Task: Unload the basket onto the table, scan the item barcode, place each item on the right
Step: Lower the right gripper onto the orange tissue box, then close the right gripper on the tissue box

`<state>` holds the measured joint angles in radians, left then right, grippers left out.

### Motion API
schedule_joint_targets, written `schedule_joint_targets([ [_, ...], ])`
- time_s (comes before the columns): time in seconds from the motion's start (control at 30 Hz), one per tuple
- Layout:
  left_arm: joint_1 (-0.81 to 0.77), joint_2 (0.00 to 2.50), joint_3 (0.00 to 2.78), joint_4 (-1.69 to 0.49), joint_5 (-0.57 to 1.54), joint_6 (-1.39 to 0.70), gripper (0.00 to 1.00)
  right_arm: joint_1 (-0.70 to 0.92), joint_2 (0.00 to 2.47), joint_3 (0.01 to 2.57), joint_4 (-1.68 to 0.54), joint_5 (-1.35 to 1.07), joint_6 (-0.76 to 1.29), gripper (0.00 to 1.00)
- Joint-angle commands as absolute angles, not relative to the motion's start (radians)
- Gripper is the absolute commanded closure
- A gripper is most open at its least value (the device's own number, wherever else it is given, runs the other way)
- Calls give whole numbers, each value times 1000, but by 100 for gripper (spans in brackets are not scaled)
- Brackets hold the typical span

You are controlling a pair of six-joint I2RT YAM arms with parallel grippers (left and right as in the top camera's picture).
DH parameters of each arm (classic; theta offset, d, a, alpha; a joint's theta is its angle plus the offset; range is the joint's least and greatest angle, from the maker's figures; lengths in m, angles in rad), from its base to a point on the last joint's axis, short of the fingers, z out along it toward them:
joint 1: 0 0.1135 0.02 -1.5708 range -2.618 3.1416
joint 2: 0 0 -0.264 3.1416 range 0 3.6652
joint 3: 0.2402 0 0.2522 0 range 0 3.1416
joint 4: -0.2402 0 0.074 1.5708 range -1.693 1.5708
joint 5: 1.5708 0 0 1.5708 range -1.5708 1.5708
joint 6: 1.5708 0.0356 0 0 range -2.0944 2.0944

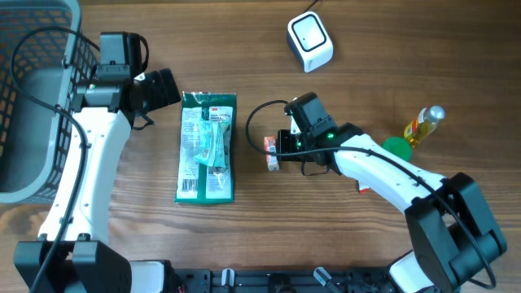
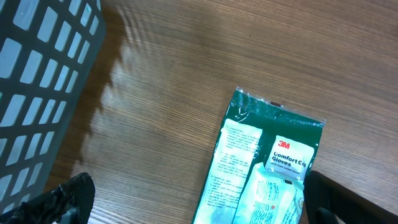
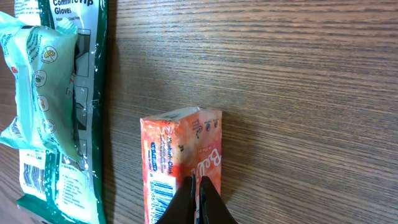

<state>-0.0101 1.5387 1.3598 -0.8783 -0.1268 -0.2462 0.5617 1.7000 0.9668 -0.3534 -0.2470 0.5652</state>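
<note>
Next, I tip the orange-red packet flat and pinch its side edge [image 3: 216,152] before scanning, as it stands on edge with its barcode beside the closed fingers of my right gripper.
A small orange-red packet [image 3: 180,149] with a barcode on its side lies on the wooden table, also seen in the overhead view [image 1: 272,155]. My right gripper [image 3: 198,193] is shut, its tips pressed together right over the packet; whether they pinch the wrapper I cannot tell. A green 3M gloves pack [image 1: 207,146] lies flat left of it. My left gripper [image 2: 199,208] stands wide open above the pack's top end [image 2: 261,168], one finger [image 2: 336,199] over the pack, nothing held. The white scanner [image 1: 309,41] sits at the back of the table.
A grey mesh basket [image 1: 32,98] fills the far left. A yellow bottle [image 1: 423,124] and a green round object [image 1: 397,146] lie at the right, beside the right arm. A black cable loops near the right wrist [image 1: 260,114].
</note>
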Motion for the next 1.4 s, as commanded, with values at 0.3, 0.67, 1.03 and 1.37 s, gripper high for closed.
schedule_joint_targets([
  [0.3, -4, 1541, 1365, -876, -132, -255, 0, 610, 1711, 957, -350, -264, 579, 94],
  [0.67, -4, 1541, 1365, -876, -132, -255, 0, 611, 1711, 957, -350, -233, 579, 79],
  [1.03, -4, 1541, 1365, -876, -132, -255, 0, 612, 1713, 957, -339, -234, 579, 76],
  [1.37, -4, 1541, 1365, -876, -132, -255, 0, 612, 1727, 957, -324, -234, 578, 76],
])
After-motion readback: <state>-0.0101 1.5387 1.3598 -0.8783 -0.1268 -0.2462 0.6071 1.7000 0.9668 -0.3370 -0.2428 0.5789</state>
